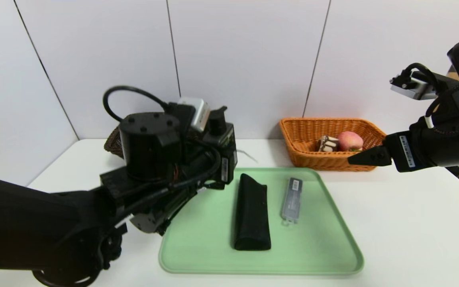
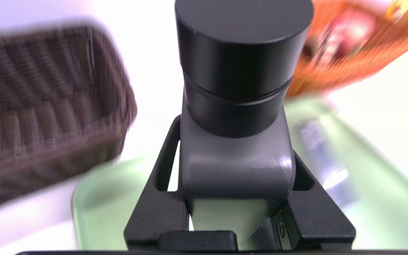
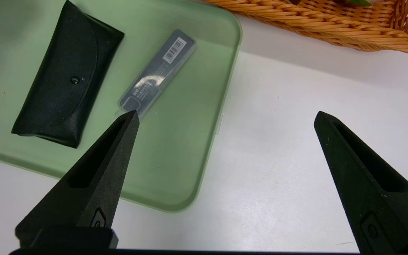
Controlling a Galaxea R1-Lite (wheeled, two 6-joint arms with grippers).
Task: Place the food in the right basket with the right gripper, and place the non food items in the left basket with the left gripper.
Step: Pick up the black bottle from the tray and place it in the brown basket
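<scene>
My left gripper is going to put the pump bottle down in the dark brown basket's end [image 1: 143, 138] farthest from the orange basket.
My left gripper [image 2: 236, 152] is shut on the small dark pump bottle [image 2: 241, 67], held above the far left corner of the green tray [image 1: 321, 255]. In the head view this gripper [image 1: 223, 153] hangs just in front of the dark brown left basket [image 1: 112, 144], which my arm mostly hides. The black folded pouch [image 1: 251, 211] and the clear grey barcoded case [image 1: 292, 198] lie side by side on the tray. A peach [image 1: 350, 140] and a chocolate cake slice [image 1: 327, 143] rest inside the orange right basket [image 1: 325, 162]. My right gripper [image 3: 225, 115] hovers open and empty in front of that basket, over the table beside the tray.
The white table [image 1: 405, 223] ends at a pale panelled wall just behind both baskets. The left basket [image 2: 48, 106] shows close by in the left wrist view. My left arm covers the table's near left part.
</scene>
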